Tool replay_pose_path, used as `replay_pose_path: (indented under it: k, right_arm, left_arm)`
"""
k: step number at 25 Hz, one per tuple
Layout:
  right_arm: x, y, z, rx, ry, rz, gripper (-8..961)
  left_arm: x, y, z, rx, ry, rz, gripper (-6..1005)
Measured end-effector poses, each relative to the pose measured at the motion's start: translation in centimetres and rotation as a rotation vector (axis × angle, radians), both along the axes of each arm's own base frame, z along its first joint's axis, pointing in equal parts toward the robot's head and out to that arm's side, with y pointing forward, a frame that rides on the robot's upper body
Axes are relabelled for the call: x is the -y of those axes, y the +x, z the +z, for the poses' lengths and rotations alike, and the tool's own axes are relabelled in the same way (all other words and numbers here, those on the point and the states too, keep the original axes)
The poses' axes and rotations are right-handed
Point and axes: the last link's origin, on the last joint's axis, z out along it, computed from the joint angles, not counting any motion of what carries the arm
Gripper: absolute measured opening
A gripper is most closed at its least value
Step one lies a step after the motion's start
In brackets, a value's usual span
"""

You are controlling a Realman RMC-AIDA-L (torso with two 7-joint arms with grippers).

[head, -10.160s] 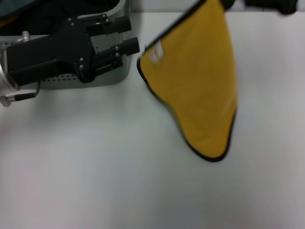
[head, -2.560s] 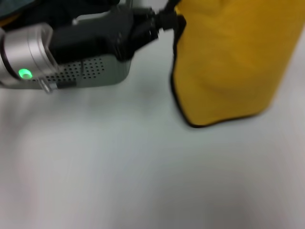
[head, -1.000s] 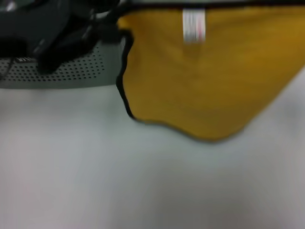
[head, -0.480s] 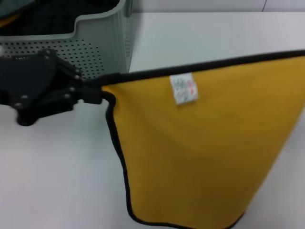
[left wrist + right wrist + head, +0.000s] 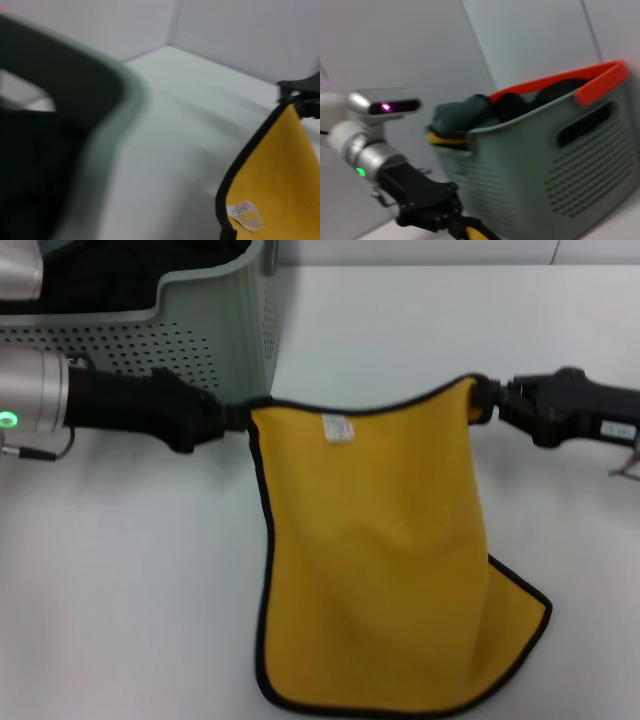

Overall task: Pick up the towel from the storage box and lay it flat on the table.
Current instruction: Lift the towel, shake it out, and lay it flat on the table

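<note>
My right gripper will release the yellow towel's corner on the bare white tabletop (image 5: 411, 353) just beyond the towel's far edge.
The yellow towel (image 5: 370, 560) with black edging and a white tag (image 5: 335, 427) is stretched between my two grippers, in front of the storage box (image 5: 215, 330). My left gripper (image 5: 238, 416) is shut on its far left corner. My right gripper (image 5: 483, 400) is shut on its far right corner. The towel's near part rests on the white table (image 5: 120, 590), with the near right corner rumpled. The left wrist view shows the towel (image 5: 272, 190) and the right gripper (image 5: 300, 95). The right wrist view shows the left gripper (image 5: 437, 212) and the box (image 5: 560, 165).
The storage box holds dark fabric (image 5: 520, 107) and has an orange rim section (image 5: 602, 80). It stands at the far left of the table, just behind my left arm (image 5: 110, 400). Bare tabletop lies left and right of the towel.
The towel was high and close to the head camera; now both grippers have carried it down, and its near part lies on the table. The right gripper has come fully into view.
</note>
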Motion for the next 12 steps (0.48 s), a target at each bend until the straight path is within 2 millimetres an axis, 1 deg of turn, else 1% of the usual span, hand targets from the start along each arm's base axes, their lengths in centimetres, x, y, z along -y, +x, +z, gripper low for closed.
replay_pose_path:
  k: [4,7,12]
  right_arm:
    - [-2.1,-0.7,0.1,0.051,0.068,-0.01,11]
    - [-3.2,-1.2,0.3,0.073,0.094,-0.009,11]
    - [-4.1,-2.0,0.3,0.1,0.104,0.0,17]
  left_arm:
    - [-1.1,-0.1,0.4,-0.026,0.045,0.032,64]
    - [-1.4,0.0,0.6,-0.04,0.05,0.046,67]
    - [-1.3,0.0,1.0,-0.04,0.029,0.047,71]
